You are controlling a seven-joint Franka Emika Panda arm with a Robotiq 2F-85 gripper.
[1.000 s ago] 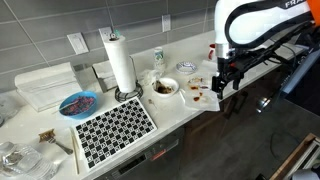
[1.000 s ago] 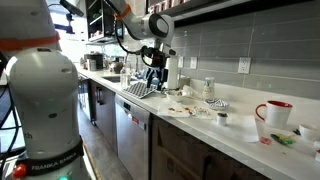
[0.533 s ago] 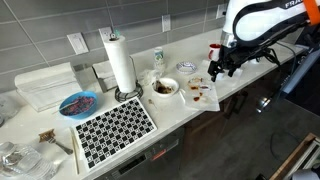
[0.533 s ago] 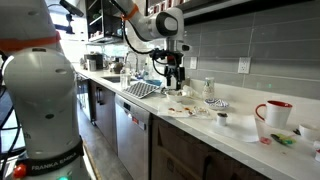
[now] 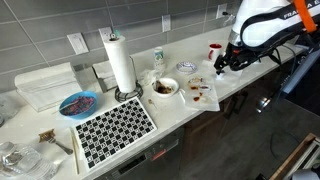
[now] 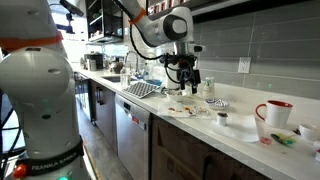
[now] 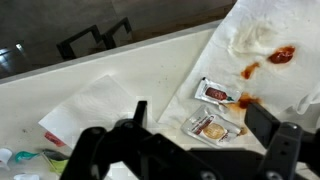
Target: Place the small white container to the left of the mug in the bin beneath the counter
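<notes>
My gripper needs to grip the sides of the small white container (image 5: 220,74) (image 7: 140,112) at the clean napkin's corner nearest the sauce packets.
The small round white dish (image 5: 187,67) sits on the counter left of the red-and-white mug (image 5: 214,50). Both also show in an exterior view, the dish (image 6: 217,103) and the mug (image 6: 272,113). My gripper (image 5: 221,66) hovers above the counter over the stained napkin, clear of the dish and the mug. It also shows in an exterior view (image 6: 190,83). In the wrist view the gripper (image 7: 200,128) is open and empty, with sauce packets (image 7: 210,127) on a stained napkin (image 7: 262,40) beneath it. The dish and mug are out of the wrist view.
A bowl of food (image 5: 165,87), a white bottle with a green label (image 5: 158,58), a paper towel roll (image 5: 121,62), a checkered mat (image 5: 115,128) and a blue bowl (image 5: 78,103) stand on the counter. The stained napkin (image 5: 200,92) lies by the counter's front edge.
My gripper has moved along the counter toward the mug. It stays open and empty.
</notes>
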